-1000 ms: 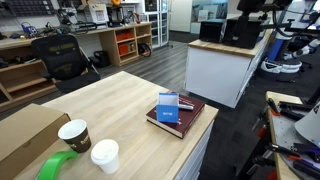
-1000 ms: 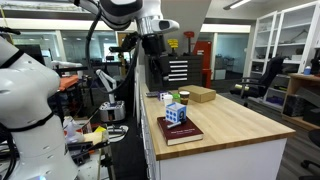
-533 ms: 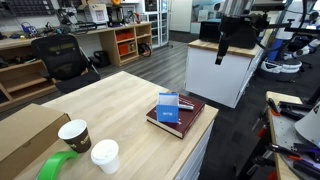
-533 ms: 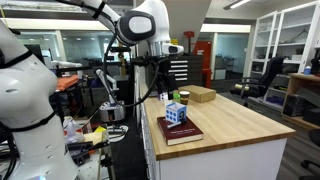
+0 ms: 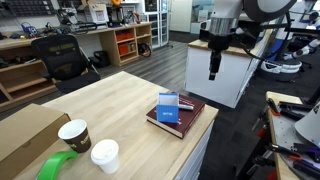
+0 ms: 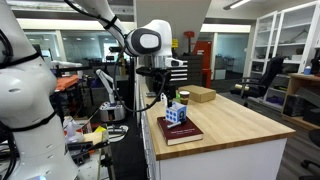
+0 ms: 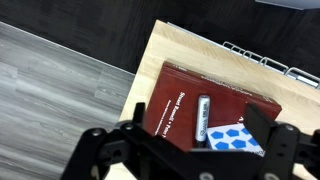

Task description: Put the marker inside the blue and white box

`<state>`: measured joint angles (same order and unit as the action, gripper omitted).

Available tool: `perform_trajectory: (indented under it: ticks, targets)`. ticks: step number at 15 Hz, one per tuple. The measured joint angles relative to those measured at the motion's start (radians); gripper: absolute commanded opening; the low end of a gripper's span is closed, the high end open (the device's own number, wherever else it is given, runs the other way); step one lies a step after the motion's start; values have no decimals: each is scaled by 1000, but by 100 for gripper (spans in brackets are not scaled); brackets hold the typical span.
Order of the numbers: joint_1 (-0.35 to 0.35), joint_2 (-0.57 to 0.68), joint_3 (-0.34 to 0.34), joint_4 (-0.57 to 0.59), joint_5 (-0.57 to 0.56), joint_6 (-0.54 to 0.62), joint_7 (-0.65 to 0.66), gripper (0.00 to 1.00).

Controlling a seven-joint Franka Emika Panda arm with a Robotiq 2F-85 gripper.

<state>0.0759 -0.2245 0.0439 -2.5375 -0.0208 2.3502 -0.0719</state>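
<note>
The robot's gripper needs to close near one end of the silver marker [image 5: 186,102] [image 7: 202,122], which is lying flat on the red book next to the blue and white box.
The blue and white box [image 5: 168,107] stands upright on a flat dark red book [image 5: 190,120] near the table's edge. It shows in both exterior views [image 6: 176,112]. In the wrist view the silver marker [image 7: 203,118] lies flat on the red book [image 7: 170,100], right beside the box [image 7: 240,138]. My gripper [image 7: 197,113] is open and empty, its fingers spread to either side of the marker, well above it. In the exterior views the gripper [image 5: 213,70] [image 6: 163,98] hangs in the air above the book.
A big brown cardboard box [image 5: 25,130], two paper cups [image 5: 74,133] [image 5: 104,155] and a green tape roll [image 5: 55,168] sit at one end of the wooden table [image 5: 120,100]. The book sits close to the table's edge.
My arm has moved down and closer to the book and box. The book, box and marker have not moved.
</note>
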Motion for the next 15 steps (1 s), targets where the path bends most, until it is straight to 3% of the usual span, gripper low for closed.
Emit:
perform_trajectory:
  ticks: [5, 15]
  targets:
    - [3, 66, 33, 29, -4, 6, 1, 100]
    - [2, 86, 35, 31, -1, 32, 12, 100]
